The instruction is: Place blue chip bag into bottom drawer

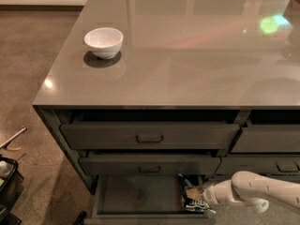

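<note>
The blue chip bag, held low over the drawer floor now, will be put down by my gripper on the bottom drawer's inside (pixel 184 202) near the drawer's side by my arm.
The bottom drawer (pixel 136 196) of the left stack is pulled open and shows its dark floor. The blue chip bag (pixel 191 201), crinkled dark blue with white marks, is inside the drawer at its right end. My gripper (pixel 197 193) reaches in from the right on a white arm (pixel 253 191) and is shut on the bag's middle, holding it low over the drawer floor. I cannot tell whether the bag touches the floor.
A white bowl (pixel 103 41) stands on the grey countertop (pixel 187 55) at the left. The two upper left drawers (pixel 149 137) are slightly ajar. The right stack's drawers (pixel 267 139) are above my arm. Dark objects (pixel 7 182) lie on the floor at the far left.
</note>
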Available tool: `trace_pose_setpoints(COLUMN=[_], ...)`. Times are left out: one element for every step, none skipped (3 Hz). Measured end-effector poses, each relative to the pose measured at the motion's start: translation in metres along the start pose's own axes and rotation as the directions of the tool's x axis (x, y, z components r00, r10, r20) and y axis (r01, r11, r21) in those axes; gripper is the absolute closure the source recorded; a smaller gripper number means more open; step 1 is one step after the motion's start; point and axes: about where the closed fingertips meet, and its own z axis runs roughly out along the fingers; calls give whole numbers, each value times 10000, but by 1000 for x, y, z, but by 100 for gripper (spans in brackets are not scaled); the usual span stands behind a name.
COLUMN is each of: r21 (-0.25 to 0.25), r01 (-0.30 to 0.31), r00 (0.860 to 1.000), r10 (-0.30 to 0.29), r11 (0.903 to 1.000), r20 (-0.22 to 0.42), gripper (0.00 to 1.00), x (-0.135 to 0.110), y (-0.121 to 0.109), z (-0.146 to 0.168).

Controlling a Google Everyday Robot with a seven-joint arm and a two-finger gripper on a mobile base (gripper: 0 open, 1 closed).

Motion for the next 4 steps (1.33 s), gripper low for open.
trace_pose_setpoints(r21=[-924,-1478,-1755,-1778], r01=[-490,-726,-719,-696], r00=[9981,9930,9885,9884], r10=[452,575,466,438], r11=[9945,9864,9819,9816], r20=[-430,-1036,-1439,-1455], gripper=[100,100,100,81], x=[13,23,25,24], y=[-14,-21,-23,-22], z=[38,76,103,106])
